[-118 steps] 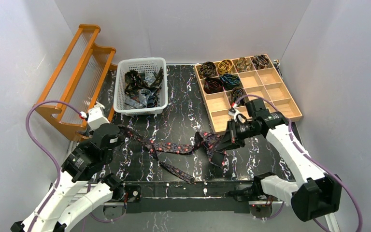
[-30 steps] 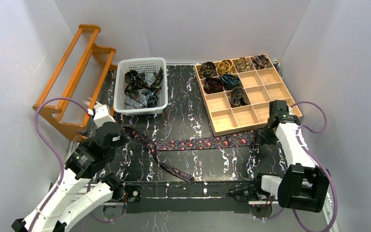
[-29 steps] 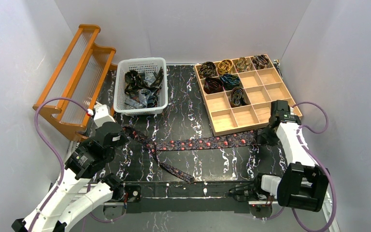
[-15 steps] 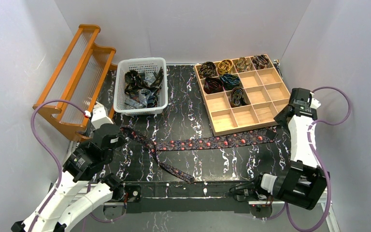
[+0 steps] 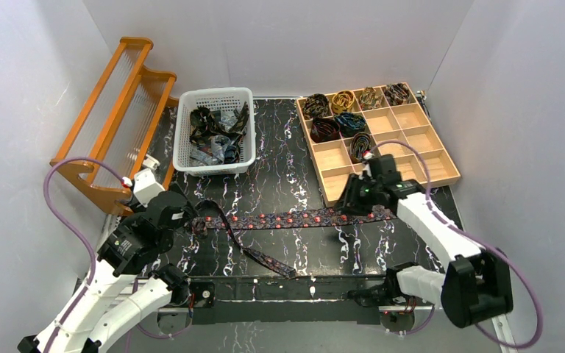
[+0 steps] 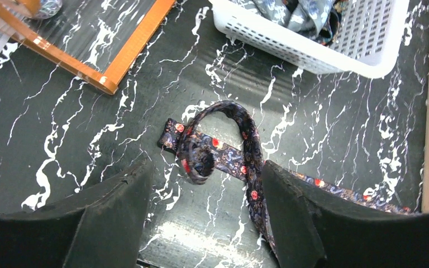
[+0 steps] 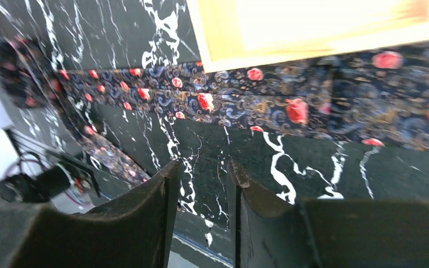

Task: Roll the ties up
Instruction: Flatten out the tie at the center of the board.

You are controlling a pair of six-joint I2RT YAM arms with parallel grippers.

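Next, I bring my right gripper to the dark tie's loose end (image 5: 282, 268) (image 7: 137, 172), on the part trailing toward the table's near edge, and close it there.
A dark tie with red-pink dots (image 5: 294, 218) lies stretched across the black marbled table, and one stretch of it trails toward the near edge. Its middle part is curled into a small loop (image 6: 201, 159). My left gripper (image 6: 205, 165) stands open well above that loop without gripping it; from above it sits at the tie's left side (image 5: 190, 218). My right gripper (image 5: 344, 208) hovers over the tie near the wooden tray, open, with only bare table between its fingers (image 7: 202, 164). In the right wrist view the tie (image 7: 229, 103) runs just beyond the fingertips.
The wooden compartment tray (image 5: 452, 165) at the back right holds several rolled ties (image 5: 338, 110). A white basket (image 5: 213, 168) at the back centre holds loose ties (image 5: 217, 132). An orange wooden rack (image 5: 110, 125) stands at the left.
My left gripper has opened and let go of the tie's middle part, which now lies curled. My right arm swung from the table's right edge leftward over the tie.
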